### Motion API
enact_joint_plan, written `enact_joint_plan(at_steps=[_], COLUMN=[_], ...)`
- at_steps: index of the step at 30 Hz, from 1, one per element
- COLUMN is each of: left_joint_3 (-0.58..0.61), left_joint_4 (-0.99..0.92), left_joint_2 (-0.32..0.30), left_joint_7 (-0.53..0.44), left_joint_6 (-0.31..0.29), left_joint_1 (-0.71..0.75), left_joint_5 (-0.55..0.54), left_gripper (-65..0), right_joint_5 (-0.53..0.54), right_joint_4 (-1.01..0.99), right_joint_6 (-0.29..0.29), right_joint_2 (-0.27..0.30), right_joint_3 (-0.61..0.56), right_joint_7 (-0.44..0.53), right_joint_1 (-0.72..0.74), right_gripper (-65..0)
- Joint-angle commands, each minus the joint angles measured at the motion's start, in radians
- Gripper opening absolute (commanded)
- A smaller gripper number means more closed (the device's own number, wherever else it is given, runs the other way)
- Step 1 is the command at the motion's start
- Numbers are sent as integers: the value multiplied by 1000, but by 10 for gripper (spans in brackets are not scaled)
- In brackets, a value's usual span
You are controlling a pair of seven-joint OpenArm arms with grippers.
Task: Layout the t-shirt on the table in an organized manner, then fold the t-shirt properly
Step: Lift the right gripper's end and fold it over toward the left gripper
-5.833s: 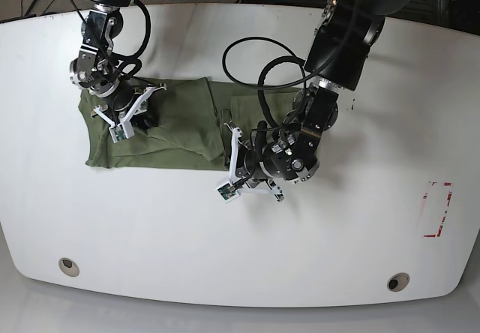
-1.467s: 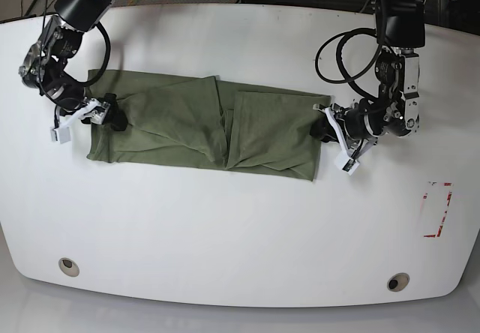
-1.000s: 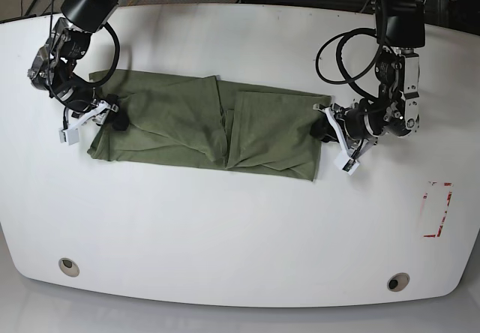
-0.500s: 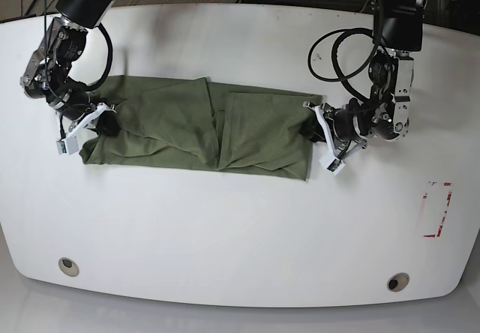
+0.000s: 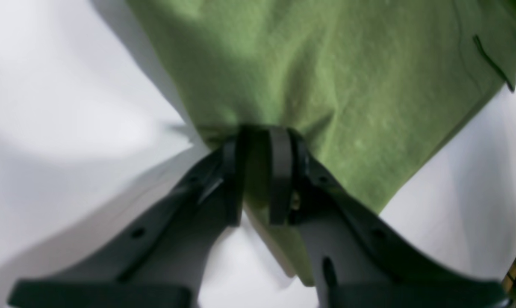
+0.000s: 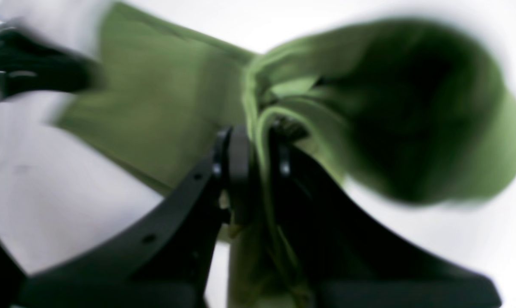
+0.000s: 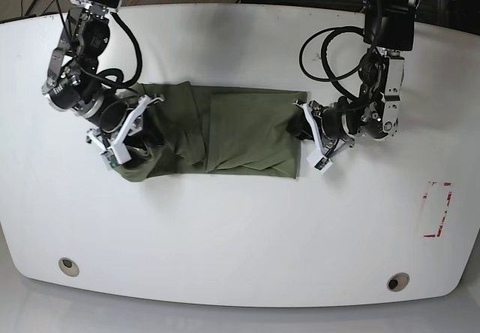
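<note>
The robot's right gripper needs to release the bunched t-shirt end, now raised off the table, on the flat cloth (image 7: 259, 127) (image 6: 148, 92) just short of the left gripper.
The olive-green t-shirt (image 7: 225, 130) lies as a wrinkled band across the middle of the white table (image 7: 240, 228). On the base view's right, my left gripper (image 7: 300, 129) is shut on the band's right edge; the left wrist view shows its black jaws (image 5: 258, 141) pinching the cloth (image 5: 326, 72). On the base view's left, my right gripper (image 7: 139, 134) is shut on the band's left end, which is bunched and raised off the table. The blurred right wrist view shows this gripper (image 6: 255, 141) clamped on several folds of the t-shirt (image 6: 163, 107).
A red tape mark (image 7: 437, 209) sits near the table's right edge. Two round grommet holes (image 7: 68, 265) (image 7: 397, 281) lie near the front edge. Black cables (image 7: 330, 55) loop above the left arm, at the back right of the base view.
My right gripper has closed on the t-shirt's left end and carried it rightward and up, bunching it. My left gripper has drawn the right edge a little leftward, so the band is shorter.
</note>
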Motion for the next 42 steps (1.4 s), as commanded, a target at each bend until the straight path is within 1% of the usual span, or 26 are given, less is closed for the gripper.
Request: enact_joint_plan(at_steps=[1,6,12,14,18,20,25,38,42], left_joint_3=[3,3,3,3,3,3,3,3,2], left_joint_4=[-2,-2,-3,-3,-3,-3,-3,-3,-3], left_joint_2=[-2,-2,-2,-2,-2,-2,-2,-2,17], left_joint_7=[51,51,51,51,51,51,51,50,50], left_joint_6=[6,6,6,6,6,6,6,6,6], left_joint_1=[-2,1,6,7,9,9,9,9,9], left_joint_5=[34,34,34,34,34,34,34,34,34], left_gripper=[-572,-572,-572,-572,-572,-572,-572,-572,-572], right_joint_5=[18,15,15,2,-75,-104,-137,-133,-133], right_joint_4=[35,35,29,18,3,3,-2,-34,-39], right_joint_6=[-8,-10,-10,-10,-5,-2,-2,-2,-2], right_joint_2=[-19,-85,-133,-148,-180,-189,-192,-200,-209], right_joint_3=[-23,-111,-167,-187,-229,-242,-275,-278,-279], right_joint_7=[24,25,44,47,55,68,88,88,88], right_joint_1=[17,51,71,77,91,92,89,88,88], right_gripper=[-644,-644,-644,-644,-644,-644,-644,-644,-644])
